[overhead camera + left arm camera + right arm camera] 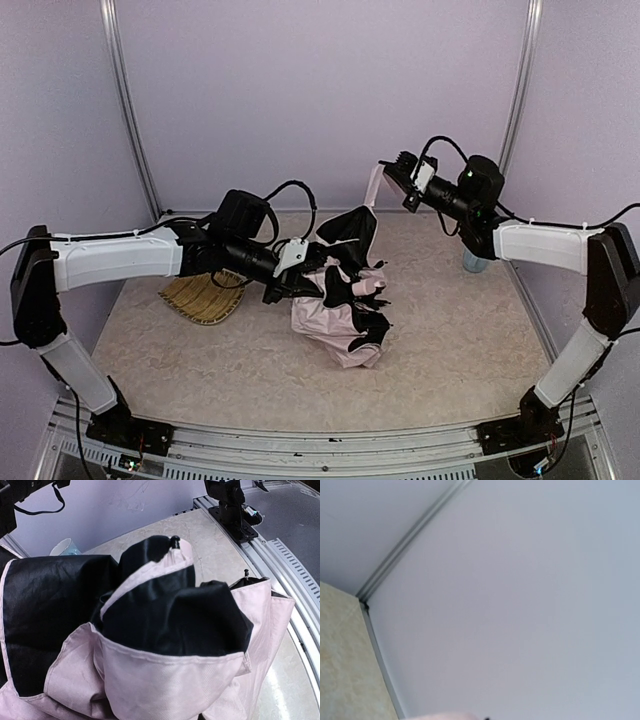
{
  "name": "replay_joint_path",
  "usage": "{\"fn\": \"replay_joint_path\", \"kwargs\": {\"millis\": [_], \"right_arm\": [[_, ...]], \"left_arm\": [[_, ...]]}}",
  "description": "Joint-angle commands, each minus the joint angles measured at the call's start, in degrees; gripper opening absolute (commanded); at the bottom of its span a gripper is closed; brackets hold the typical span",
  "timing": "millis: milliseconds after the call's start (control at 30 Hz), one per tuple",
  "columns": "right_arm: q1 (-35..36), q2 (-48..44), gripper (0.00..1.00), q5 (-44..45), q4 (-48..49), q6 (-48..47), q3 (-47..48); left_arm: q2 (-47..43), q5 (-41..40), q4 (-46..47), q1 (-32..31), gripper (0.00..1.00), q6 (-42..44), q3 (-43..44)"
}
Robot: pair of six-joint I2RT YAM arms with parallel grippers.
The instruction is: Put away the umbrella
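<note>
My left gripper will let go of the umbrella's pink folds on the table (345, 298) between the woven tray and the cup.
The umbrella (345, 322) lies crumpled in the middle of the table, pale pink fabric with black lining and black ribs. My left gripper (303, 286) is pushed into its left side and looks shut on the folds. In the left wrist view the umbrella fabric (165, 680) fills the lower part of the frame and hides the fingers. My right gripper (388, 170) is raised near the back wall, shut on the pink strap (373, 192), which runs taut down to the canopy. The right wrist view faces the wall, with a pink sliver of strap (445, 716) at its bottom edge.
A yellow woven tray (205, 298) lies under the left forearm at the table's left. A pale blue cup (474, 262) stands behind the right arm, and the cup (65, 546) shows in the left wrist view. Metal rails edge the table.
</note>
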Motion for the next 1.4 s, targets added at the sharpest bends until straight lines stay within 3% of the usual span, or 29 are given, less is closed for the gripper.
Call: {"fn": "replay_joint_path", "kwargs": {"millis": [0,233,400,500,600,700,833,967,1167,1233,1367], "right_arm": [[-0.51,-0.09,0.0,-3.1,4.81,0.91,2.98],[-0.52,-0.63,0.0,-4.44,-1.8,0.12,4.76],[-1.49,3.07,0.0,0.15,-10.31,-0.29,8.23],[-2.76,8.03,0.0,1.29,-23.16,2.54,14.77],[-2.8,11.73,0.0,-1.14,-33.49,6.22,16.79],[-2.7,13.48,0.0,-8.62,-35.15,11.3,14.49],[-1.83,15.96,0.0,-14.49,-36.48,16.99,12.3],[-0.37,19.4,0.0,-17.74,-41.05,21.22,12.17],[1.25,22.72,0.0,-23.06,-39.54,30.99,9.59],[1.92,22.55,0.0,-24.42,-37.66,33.95,8.52],[3.72,21.57,0.0,-23.99,-35.71,38.28,5.42]], "left_arm": [[-2.65,-1.41,-0.7,-0.84,0.0,0.77,-0.28],[-3.5,-0.89,0.1,-0.93,0.0,-0.03,-0.81],[-6.71,2.28,6.97,0.6,0.0,-3.62,-4.39],[-10.21,5.16,18.31,3.74,0.0,-13.0,-8.35],[-15.21,6.19,38.6,8.98,0.0,-27.39,-15.35],[-16.62,7.35,55.89,14.17,0.0,-40.32,-19.53],[-15.0,6.96,60.81,16.95,0.0,-47.54,-19.46],[-12.65,1.42,67.91,18.77,0.0,-56.04,-19.45],[-6.5,0.41,85.21,23.64,0.0,-76.52,-18.57],[-5.0,-2.81,85.37,23.98,0.0,-78.19,-17.97],[-4.58,-14.55,73.46,24.46,0.0,-72.47,-16.86]]}}
